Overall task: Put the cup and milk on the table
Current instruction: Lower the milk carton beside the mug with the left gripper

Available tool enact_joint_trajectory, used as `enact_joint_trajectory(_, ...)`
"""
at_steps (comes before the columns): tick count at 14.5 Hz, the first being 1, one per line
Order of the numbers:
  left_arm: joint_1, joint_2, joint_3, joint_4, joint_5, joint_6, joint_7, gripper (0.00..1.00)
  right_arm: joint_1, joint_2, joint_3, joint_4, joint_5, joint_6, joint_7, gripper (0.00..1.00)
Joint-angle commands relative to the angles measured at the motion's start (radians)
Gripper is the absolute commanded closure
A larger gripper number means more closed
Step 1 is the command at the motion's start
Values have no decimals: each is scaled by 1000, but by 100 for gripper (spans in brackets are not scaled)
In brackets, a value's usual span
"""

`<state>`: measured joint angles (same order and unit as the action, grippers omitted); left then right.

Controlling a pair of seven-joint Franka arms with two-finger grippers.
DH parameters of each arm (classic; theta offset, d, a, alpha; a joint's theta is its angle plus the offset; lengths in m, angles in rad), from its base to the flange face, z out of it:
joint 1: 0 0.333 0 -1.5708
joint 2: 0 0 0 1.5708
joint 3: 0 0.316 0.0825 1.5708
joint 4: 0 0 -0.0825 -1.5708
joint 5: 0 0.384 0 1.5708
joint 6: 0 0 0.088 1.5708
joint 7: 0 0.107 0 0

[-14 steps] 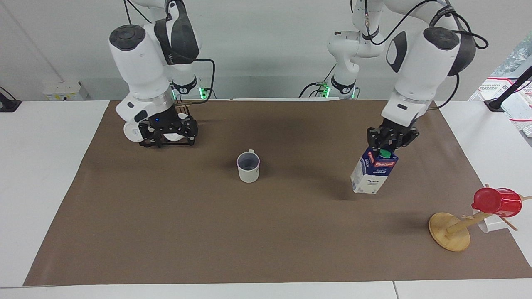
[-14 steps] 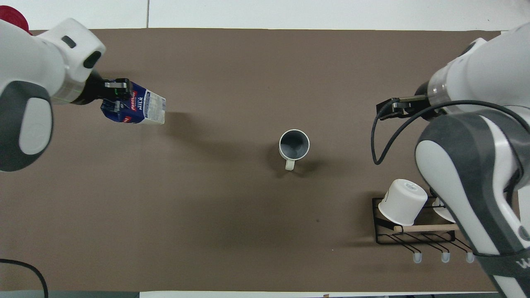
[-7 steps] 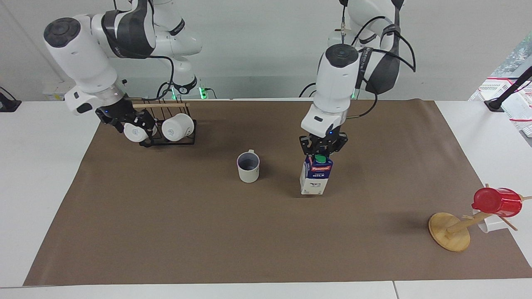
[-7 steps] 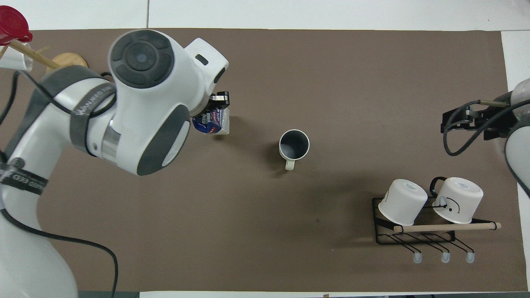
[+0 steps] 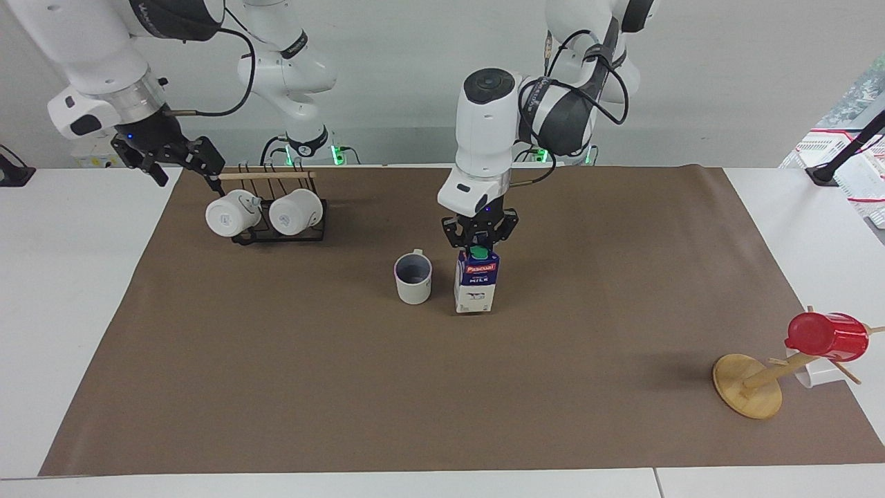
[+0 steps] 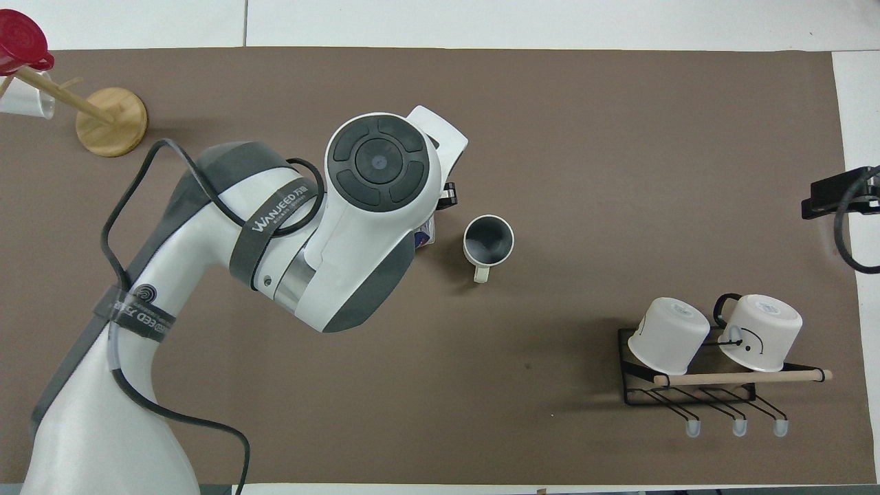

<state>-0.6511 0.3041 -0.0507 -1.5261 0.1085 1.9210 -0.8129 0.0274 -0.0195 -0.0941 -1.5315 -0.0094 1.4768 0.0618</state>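
Note:
My left gripper should set the milk down and let go of it on the brown sheet (image 6: pixel 435 262) close beside the cup, on the side by the wooden mug stand.
The cup (image 5: pixel 413 278) stands upright on the brown sheet of the table (image 5: pixel 415 401), near its middle; it also shows in the overhead view (image 6: pixel 488 240) with its handle toward the robots. The milk (image 5: pixel 476 283) is held upright just above the sheet near the cup, toward the left arm's end. My left gripper (image 5: pixel 479 243) is shut on the carton's top by the green cap. In the overhead view the left arm hides nearly all of the milk (image 6: pixel 427 238). My right gripper (image 5: pixel 185 169) is open and empty, raised over the sheet's edge by the mug rack.
A black wire rack (image 5: pixel 276 235) with two white mugs (image 5: pixel 231 216) stands near the robots at the right arm's end. A wooden mug stand (image 5: pixel 748 385) carrying a red cup (image 5: pixel 826 336) stands at the left arm's end, far from the robots.
My left gripper carried the milk from the left arm's end to beside the cup and brought it upright, still above the sheet. My right gripper rose and moved outward, away from the rack.

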Motion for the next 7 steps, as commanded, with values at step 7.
enact_joint_trajectory(7,-55,-13,12,-51,17,18,-66,100,20,75,14,105,-14,-38,-13,0)
